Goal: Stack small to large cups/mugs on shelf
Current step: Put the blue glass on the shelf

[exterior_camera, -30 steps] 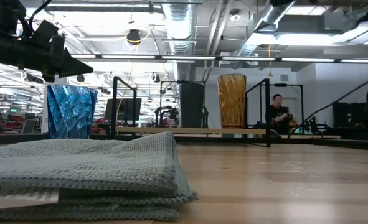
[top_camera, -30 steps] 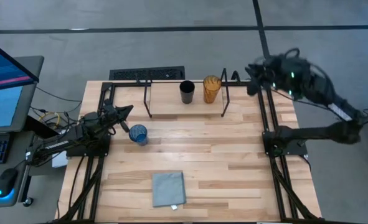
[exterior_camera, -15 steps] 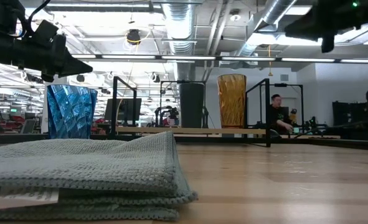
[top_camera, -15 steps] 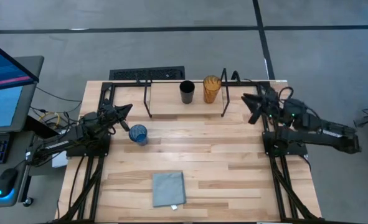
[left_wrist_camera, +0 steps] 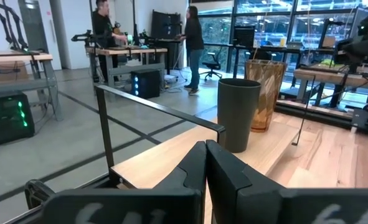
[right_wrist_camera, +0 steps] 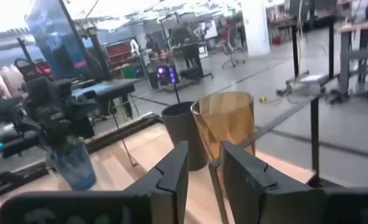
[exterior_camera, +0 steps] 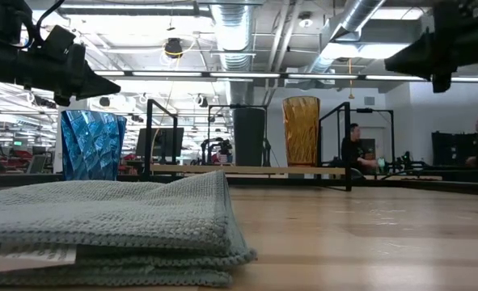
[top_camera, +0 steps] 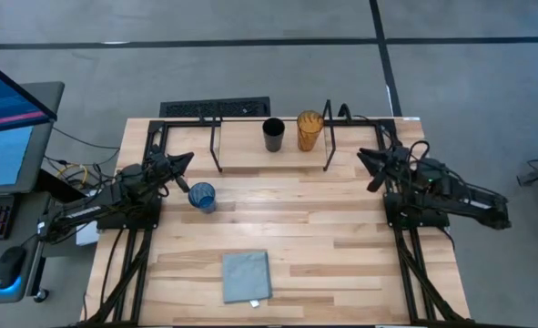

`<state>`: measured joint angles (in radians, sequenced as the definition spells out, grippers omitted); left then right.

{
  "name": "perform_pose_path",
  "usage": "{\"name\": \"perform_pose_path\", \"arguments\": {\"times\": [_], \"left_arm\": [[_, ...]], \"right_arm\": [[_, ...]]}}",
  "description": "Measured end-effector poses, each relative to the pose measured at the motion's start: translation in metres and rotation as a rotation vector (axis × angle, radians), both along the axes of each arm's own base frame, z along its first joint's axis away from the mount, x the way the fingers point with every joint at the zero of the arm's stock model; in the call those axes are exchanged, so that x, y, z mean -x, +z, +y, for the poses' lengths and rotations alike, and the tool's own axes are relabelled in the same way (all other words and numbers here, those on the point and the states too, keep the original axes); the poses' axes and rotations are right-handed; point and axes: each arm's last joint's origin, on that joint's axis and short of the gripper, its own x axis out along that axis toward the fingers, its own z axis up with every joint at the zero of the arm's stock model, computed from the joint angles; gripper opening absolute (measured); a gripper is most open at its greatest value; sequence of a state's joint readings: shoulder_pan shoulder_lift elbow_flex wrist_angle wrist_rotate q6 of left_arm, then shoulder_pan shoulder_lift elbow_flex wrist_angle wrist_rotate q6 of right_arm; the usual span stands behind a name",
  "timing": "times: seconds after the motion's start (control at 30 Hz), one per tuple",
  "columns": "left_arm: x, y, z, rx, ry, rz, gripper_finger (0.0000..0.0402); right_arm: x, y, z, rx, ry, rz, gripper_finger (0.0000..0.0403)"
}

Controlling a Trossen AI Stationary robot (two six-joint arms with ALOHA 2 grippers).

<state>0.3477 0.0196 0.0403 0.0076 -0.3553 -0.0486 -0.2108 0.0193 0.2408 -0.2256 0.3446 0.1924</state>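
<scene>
Next, I close my left gripper on the blue cup's rim [top_camera: 190,194], down on the side facing my left arm.
The translucent blue cup [top_camera: 201,196] stands upright on the table in front of the shelf's left end; it also shows in the low view [exterior_camera: 93,145]. The black cup [top_camera: 273,134] and the amber cup [top_camera: 309,130] stand upright side by side on the light-wood shelf [top_camera: 246,153]. My left gripper [top_camera: 188,160] is shut and empty, just left of and above the blue cup. My right gripper [top_camera: 367,166] hangs right of the shelf's right end with a narrow gap between its fingers, empty, pointing at the amber cup [right_wrist_camera: 224,121].
A folded grey-blue cloth [top_camera: 247,276] lies near the table's front edge, left of centre. The shelf's black metal legs [top_camera: 328,137] stand between my right gripper and the cups. A monitor [top_camera: 5,118] stands off the table's left side. People show in the room behind.
My right gripper has come down and toward the table's near edge, from high beyond the far right corner to a place beside the shelf's right end. Its arm has folded back. The cups and my left arm have kept still.
</scene>
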Motion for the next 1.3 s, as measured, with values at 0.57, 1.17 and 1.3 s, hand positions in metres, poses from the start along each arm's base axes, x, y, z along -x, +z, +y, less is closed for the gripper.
{"name": "perform_pose_path", "arguments": {"times": [0.57,1.17,1.3], "left_arm": [[0.000,-0.001,0.000,0.005,0.001,0.014,0.0000],[0.003,0.014,-0.002,0.014,-0.040,-0.045,0.0000],[0.007,0.030,-0.003,0.013,-0.012,-0.118,0.0000]], "right_arm": [[-0.016,-0.047,-0.004,-0.069,-0.007,-0.028,0.0113],[-0.017,-0.048,-0.005,-0.034,-0.013,-0.003,0.0113],[-0.016,-0.048,-0.005,-0.033,-0.013,-0.002,0.0113]]}}
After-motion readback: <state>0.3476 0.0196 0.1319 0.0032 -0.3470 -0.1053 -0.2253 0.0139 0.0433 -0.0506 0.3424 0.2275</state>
